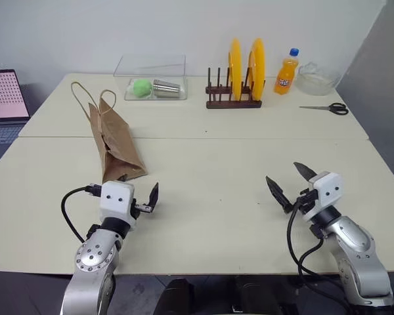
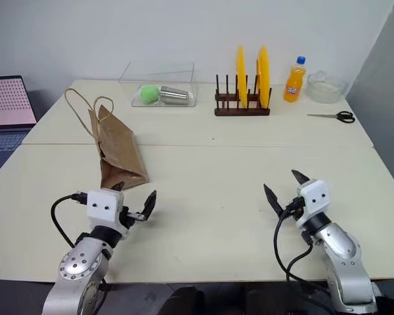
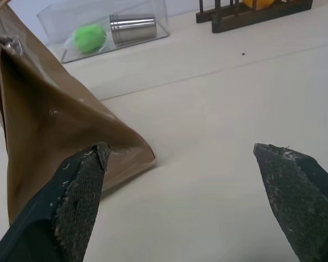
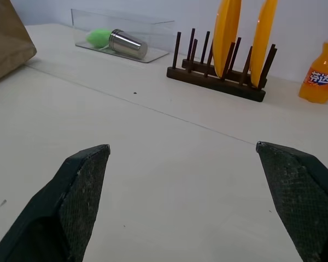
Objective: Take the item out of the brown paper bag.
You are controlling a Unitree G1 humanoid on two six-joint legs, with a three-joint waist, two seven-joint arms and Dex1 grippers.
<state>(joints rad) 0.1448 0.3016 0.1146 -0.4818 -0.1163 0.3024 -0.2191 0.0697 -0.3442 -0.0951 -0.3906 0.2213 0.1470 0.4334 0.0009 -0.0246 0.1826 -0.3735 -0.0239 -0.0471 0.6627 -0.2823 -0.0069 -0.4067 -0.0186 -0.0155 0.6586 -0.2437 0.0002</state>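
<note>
I will close my left gripper on the thin loop handles (image 1: 101, 99) at the brown paper bag's far end.
The brown paper bag (image 1: 115, 144) stands creased on the left half of the table, its two thin loop handles (image 1: 85, 95) pointing up. The item is hidden from view. My left gripper (image 2: 134, 192) hovers just in front of the bag's near end, open, with nothing between its fingers; in the left wrist view one fingertip (image 3: 85, 174) stands in front of the bag (image 3: 49, 131). My right gripper (image 1: 284, 172) is open and empty over bare table at the right, far from the bag.
At the back stand a wooden plate rack (image 1: 234, 98) with two yellow plates, an orange soda bottle (image 1: 286, 72), a clear box (image 1: 154, 82) holding a green ball and a metal cup, and a glass bowl (image 1: 315, 79). Scissors (image 1: 327, 107) lie far right. A laptop (image 1: 3, 98) is at left.
</note>
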